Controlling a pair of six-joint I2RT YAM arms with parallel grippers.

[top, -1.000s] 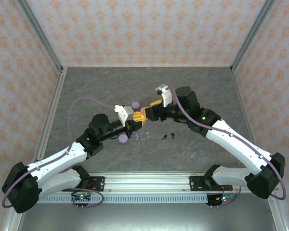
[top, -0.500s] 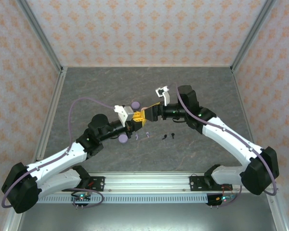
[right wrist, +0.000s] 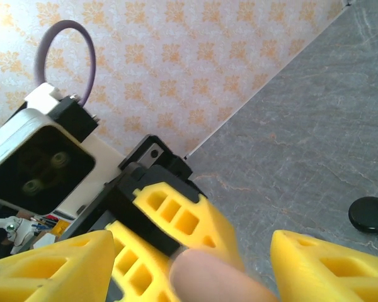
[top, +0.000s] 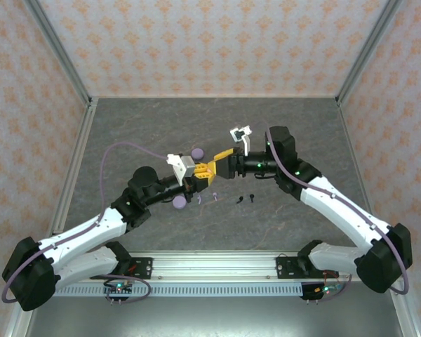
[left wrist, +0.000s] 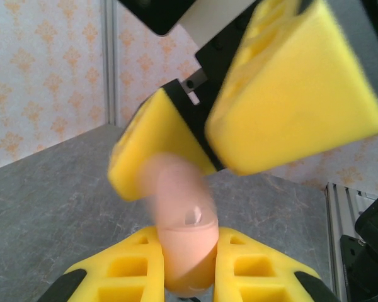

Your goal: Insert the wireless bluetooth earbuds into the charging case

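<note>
My left gripper has the pink charging case, now upright between its yellow fingers. It will let go of it on the grey table [top: 222,155] next to the farther lavender round case.
My left gripper [top: 201,177] is shut on a pink charging case [left wrist: 188,248], which stands upright between its yellow fingers [left wrist: 123,272], the upper half blurred. My right gripper [top: 222,163] faces it from the right, open, with its fingers [left wrist: 296,82] spread either side of the case top [right wrist: 217,279] and not touching it. Two tiny lavender earbuds [top: 201,201] [top: 214,198] and two black earbuds [top: 238,201] [top: 252,196] lie on the grey table just in front of the grippers.
Two lavender round cases rest on the table, one behind the left gripper [top: 196,153] and one in front of it [top: 179,203]. A black round thing [right wrist: 370,214] lies on the table below the left gripper. Patterned walls enclose the table [top: 147,126].
The right arm's wrist has drawn back a little to the right and turned, its gripper staying at the pink case. The left arm has held still.
</note>
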